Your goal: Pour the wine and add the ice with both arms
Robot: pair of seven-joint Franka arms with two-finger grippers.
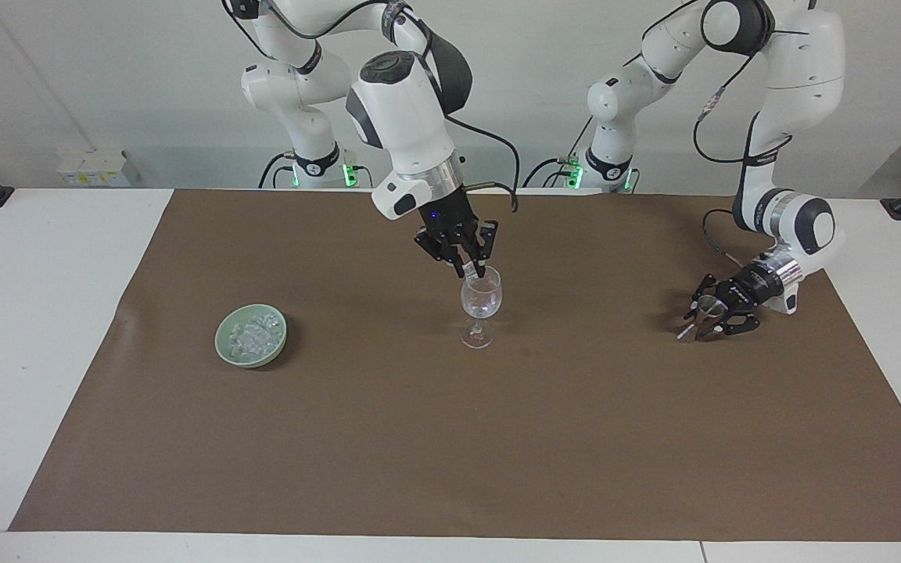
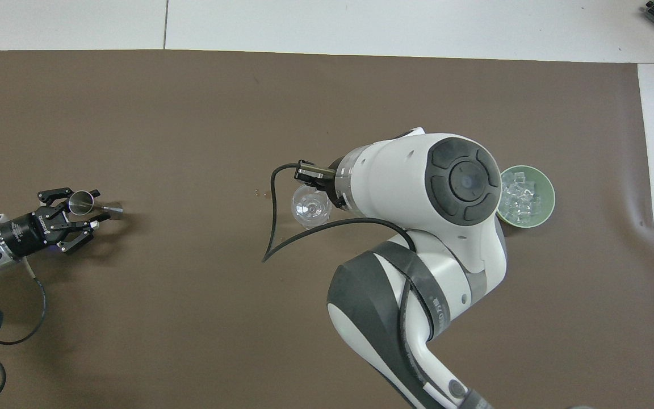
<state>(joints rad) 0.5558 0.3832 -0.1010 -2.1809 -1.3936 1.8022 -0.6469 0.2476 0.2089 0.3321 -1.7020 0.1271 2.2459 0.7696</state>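
Note:
I need to release the small piece of ice from my right gripper inside the clear wine glass (image 2: 311, 205) on the brown mat. The ice is now just above the glass's rim.
An empty clear wine glass (image 1: 480, 301) stands mid-table on the brown mat; it also shows in the overhead view (image 2: 310, 207). My right gripper (image 1: 472, 268) hangs just above the glass's rim, shut on a small piece of ice (image 1: 475, 272). More ice (image 1: 253, 335) lies in a pale green bowl (image 1: 220, 338) toward the right arm's end, also in the overhead view (image 2: 550, 200). My left gripper (image 1: 710, 319) is low over the mat at the left arm's end, shut on an upright small metal jigger (image 2: 81, 200).
A brown mat (image 1: 450, 438) covers most of the white table. A few small dark drops (image 2: 264, 193) mark the mat beside the glass. The right arm's black cable (image 2: 273, 227) loops over the mat near the glass.

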